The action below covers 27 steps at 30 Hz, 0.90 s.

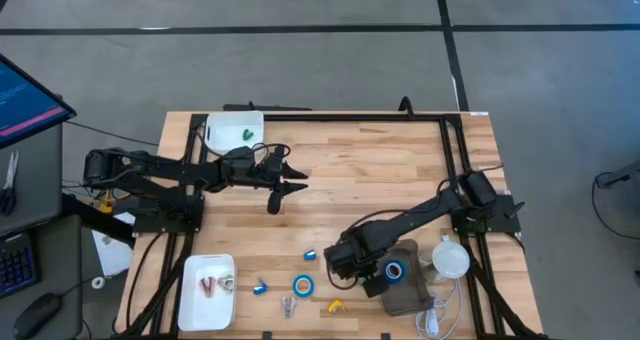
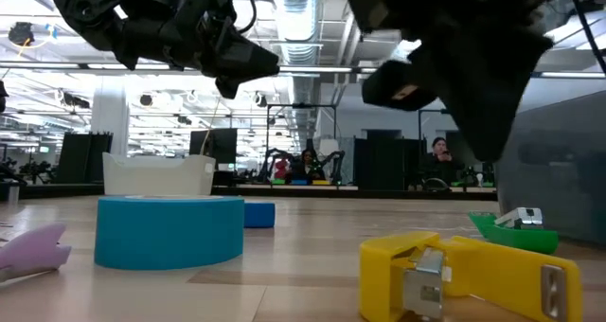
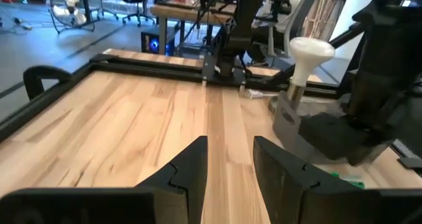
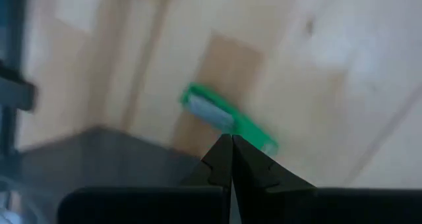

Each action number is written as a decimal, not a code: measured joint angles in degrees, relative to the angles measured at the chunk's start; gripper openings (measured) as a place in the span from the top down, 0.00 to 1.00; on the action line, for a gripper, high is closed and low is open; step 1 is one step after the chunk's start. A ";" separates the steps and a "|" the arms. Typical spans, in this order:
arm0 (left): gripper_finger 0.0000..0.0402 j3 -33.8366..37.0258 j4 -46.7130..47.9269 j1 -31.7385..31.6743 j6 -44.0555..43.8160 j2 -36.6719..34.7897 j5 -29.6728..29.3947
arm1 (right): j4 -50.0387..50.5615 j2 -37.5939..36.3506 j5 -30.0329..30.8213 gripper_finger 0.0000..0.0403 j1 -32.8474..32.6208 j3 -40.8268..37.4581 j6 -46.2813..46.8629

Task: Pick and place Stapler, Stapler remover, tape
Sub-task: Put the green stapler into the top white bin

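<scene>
The green stapler is lying at a slant under my shut right gripper, so next I open that gripper, lower it around the stapler and grip the stapler's sides [image 4: 239, 126], which will swing the stapler into line with the fingers.
A green stapler [image 4: 227, 118] lies flat on the wooden table, also seen in the low view [image 2: 516, 232]. My right gripper [image 4: 231, 145] is shut and points down just above it, clear of the table [image 2: 478, 123]; in the high view the gripper [image 1: 345, 265] covers the stapler. A yellow stapler lies near the front edge [image 1: 335, 305]. One blue tape roll [image 1: 303, 285] lies flat beside it [image 2: 170, 229]; another blue tape roll [image 1: 395, 270] sits in a dark grey bin. My left gripper [image 1: 290, 177] waits open just left of the middle of the table, toward the far side [image 3: 227, 165], holding nothing.
A white tray [image 1: 225, 120] at the far left holds a small green item. A second white tray [image 1: 195, 315] at the near left holds reddish pieces. A dark grey bin [image 1: 410, 292] and a white knobbed object [image 1: 450, 258] stand right of my right gripper. Small blue pieces [image 1: 310, 253] and a purple piece [image 1: 288, 305] lie around.
</scene>
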<state>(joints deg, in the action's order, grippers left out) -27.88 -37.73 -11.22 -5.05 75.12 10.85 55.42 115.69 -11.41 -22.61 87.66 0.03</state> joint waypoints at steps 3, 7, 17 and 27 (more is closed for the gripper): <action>0.72 0.53 0.16 0.00 0.03 -0.01 -0.02 | 0.15 0.41 -0.84 1.00 -0.03 0.07 0.26; 0.72 0.81 0.22 0.00 0.03 -0.01 -0.04 | -0.20 0.86 -0.93 1.00 0.00 0.28 1.35; 0.72 0.81 0.26 0.00 0.03 -0.01 -0.04 | -0.03 2.97 -1.79 0.82 -0.27 0.15 -0.43; 0.72 0.81 0.26 0.02 0.03 -0.01 -0.04 | 0.74 4.39 -0.06 0.64 -0.30 0.18 -1.39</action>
<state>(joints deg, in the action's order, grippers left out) -27.07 -37.46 -11.21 -5.02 75.11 10.81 56.16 120.07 -11.47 -22.91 87.84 -1.36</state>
